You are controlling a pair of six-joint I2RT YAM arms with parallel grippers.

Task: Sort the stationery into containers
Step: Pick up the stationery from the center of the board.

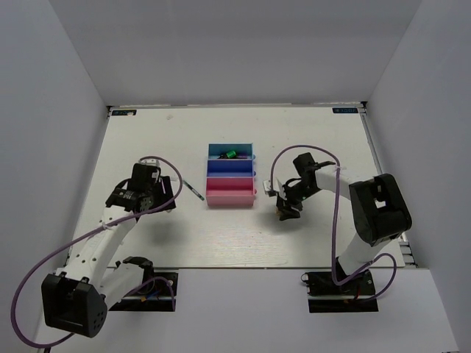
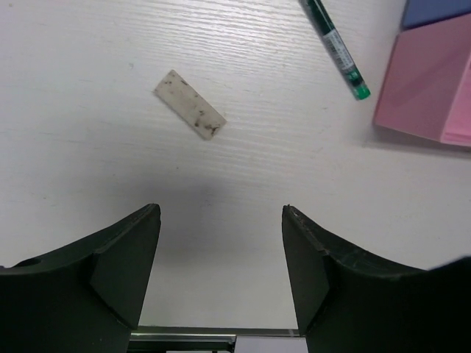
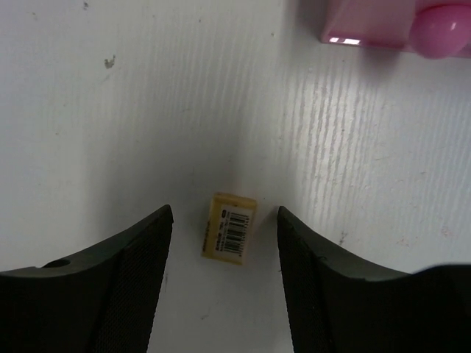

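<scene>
The dirty white eraser is near the thin bluish pen. My left gripper needs to go there next and close on the eraser's long sides (image 1: 168,210) (image 2: 190,105).
Three joined trays stand mid-table: teal (image 1: 230,152), blue (image 1: 230,168), pink (image 1: 230,193). A small green piece (image 1: 230,154) lies in the teal tray. The thin green marker (image 1: 193,189) lies on the table left of the pink tray; the left wrist view shows it (image 2: 335,48) ahead and to the right. My left gripper (image 2: 221,213) is open and empty over bare table, also seen from above (image 1: 168,194). My right gripper (image 3: 224,215) is open, its fingers on either side of the tiny tan cube (image 3: 229,227) on the table, right of the trays (image 1: 285,209).
A dirty white (image 2: 190,104) eraser lies on the table ahead of the left gripper. The pink tray's corner (image 2: 430,88) is at that view's right. A pink tray corner (image 3: 368,22) and a round pink knob (image 3: 441,29) show ahead of the right gripper.
</scene>
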